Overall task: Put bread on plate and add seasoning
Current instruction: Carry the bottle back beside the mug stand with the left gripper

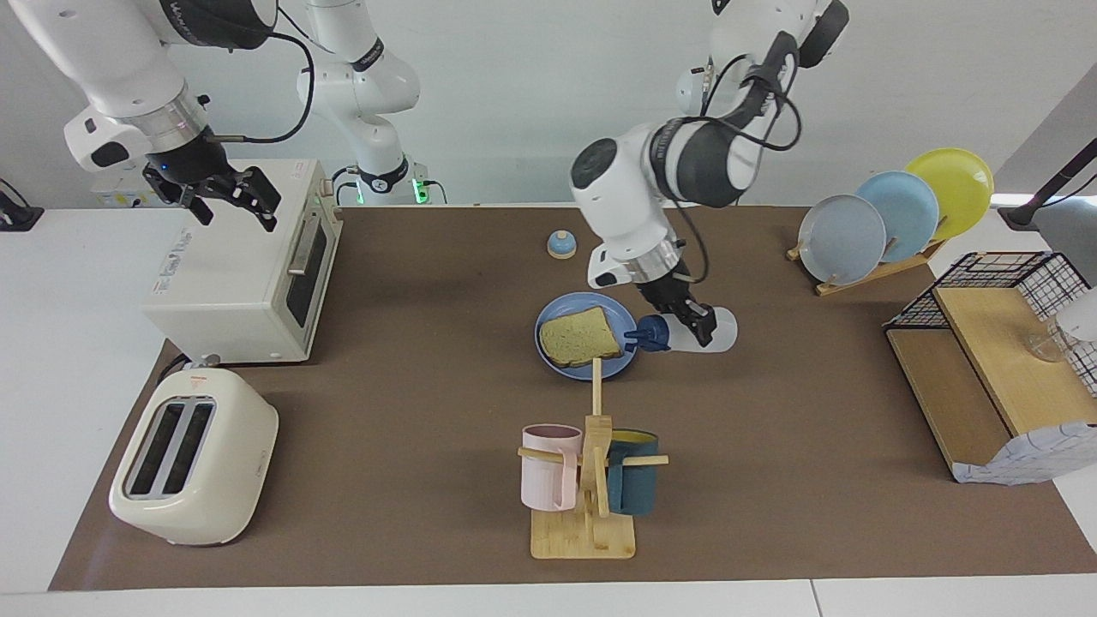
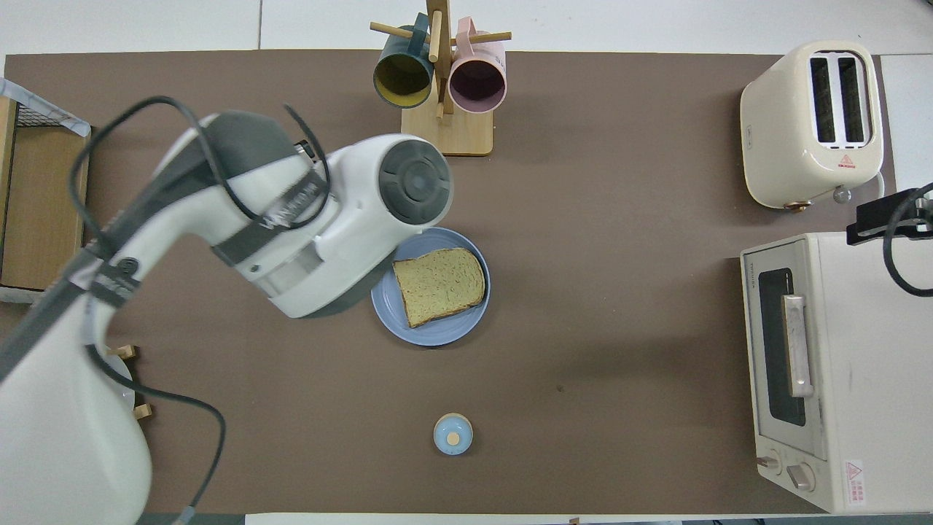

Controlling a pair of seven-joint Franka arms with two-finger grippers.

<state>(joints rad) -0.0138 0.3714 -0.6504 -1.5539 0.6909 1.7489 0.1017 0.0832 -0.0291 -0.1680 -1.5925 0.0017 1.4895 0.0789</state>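
Note:
I need to set the seasoning upright with my left gripper on the brown table [image 2: 298, 106] between the mug tree and wooden shelf.
The bread [image 1: 583, 336] [image 2: 439, 284] lies flat on the blue plate [image 1: 546, 319] [image 2: 437, 332] in the middle of the table. My left gripper [image 1: 691, 325] points down beside the plate, toward the left arm's end of the table, shut on the seasoning [image 1: 718, 331]. The bottle is held about level, and its dark blue cap [image 1: 649, 334] points at the bread over the plate's rim. In the overhead view the left arm hides both gripper and bottle. My right gripper [image 1: 230, 194] waits open above the toaster oven [image 1: 240, 274].
A blue-domed bell [image 1: 561, 244] [image 2: 453, 434] stands nearer to the robots than the plate. A mug tree [image 1: 591, 463] stands farther out. A toaster [image 1: 193, 458] sits beside the oven. A plate rack [image 1: 891, 214] and a wooden shelf [image 1: 994, 368] fill the left arm's end.

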